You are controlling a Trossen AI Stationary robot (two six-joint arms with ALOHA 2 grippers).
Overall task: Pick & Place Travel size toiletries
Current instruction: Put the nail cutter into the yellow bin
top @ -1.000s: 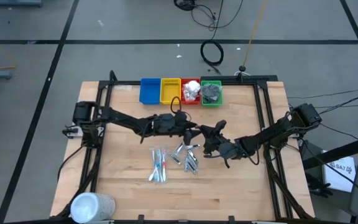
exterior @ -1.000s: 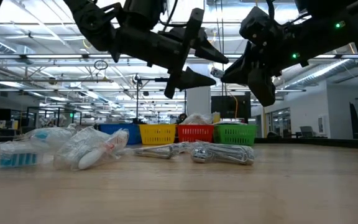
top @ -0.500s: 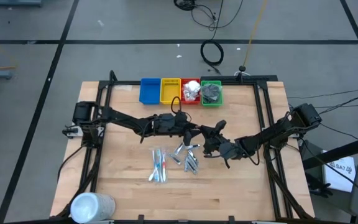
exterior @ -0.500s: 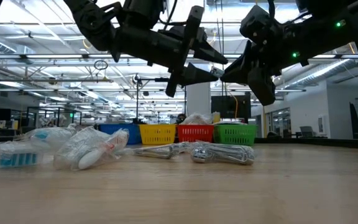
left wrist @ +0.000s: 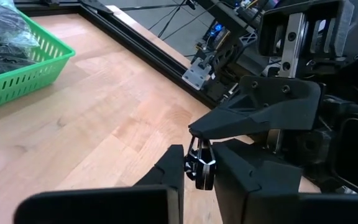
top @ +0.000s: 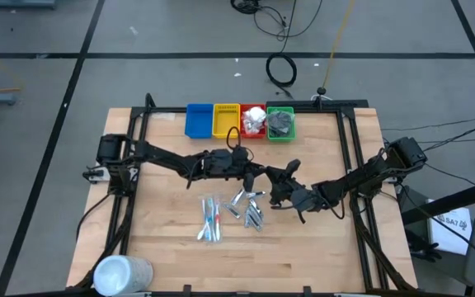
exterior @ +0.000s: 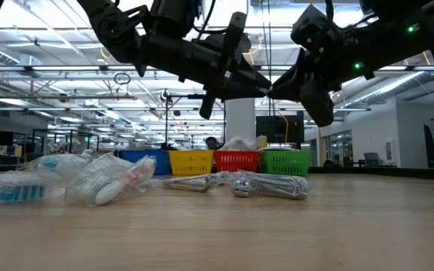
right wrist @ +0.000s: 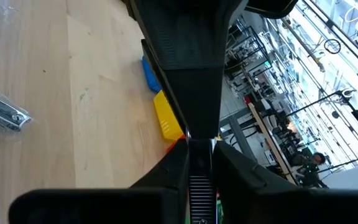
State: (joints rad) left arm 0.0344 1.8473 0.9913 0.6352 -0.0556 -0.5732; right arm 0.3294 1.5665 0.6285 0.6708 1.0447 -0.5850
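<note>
The robot's left gripper needs to release the small silver item inside the yellow bin (top: 227, 121), which is between the blue and red bins.
My two grippers meet in mid-air above the middle of the table, left gripper (top: 262, 176) and right gripper (top: 274, 183), tip to tip (exterior: 267, 86). Both are shut on one small silver item (left wrist: 199, 167), which also shows in the right wrist view (right wrist: 197, 186). Several short silver items (top: 250, 210) and clear-wrapped blue/red sticks (top: 211, 219) lie flat on the table below them. White packets fill the red bin (top: 253, 120) and dark wrapped items the green bin (top: 279, 122). My left gripper pinches the small silver item's left end (left wrist: 197, 177) between its two fingers, coming level from the table's left. The item is clear of the table. My right gripper pinches the item's right end (left wrist: 196, 148) at its fingertips (left wrist: 241, 121), coming from the table's right. The item is held level between the two grippers.
Blue (top: 198, 120), yellow (top: 225, 120), red and green bins stand in a row at the far edge. A large white cylinder (top: 122, 272) lies at the near left corner. Black frame rails (top: 355, 165) run along the table's sides.
My left gripper's fingers have shut on the small silver item that my right gripper holds up; a second ago they stood open around it. Both arms have stayed where they were above the table.
</note>
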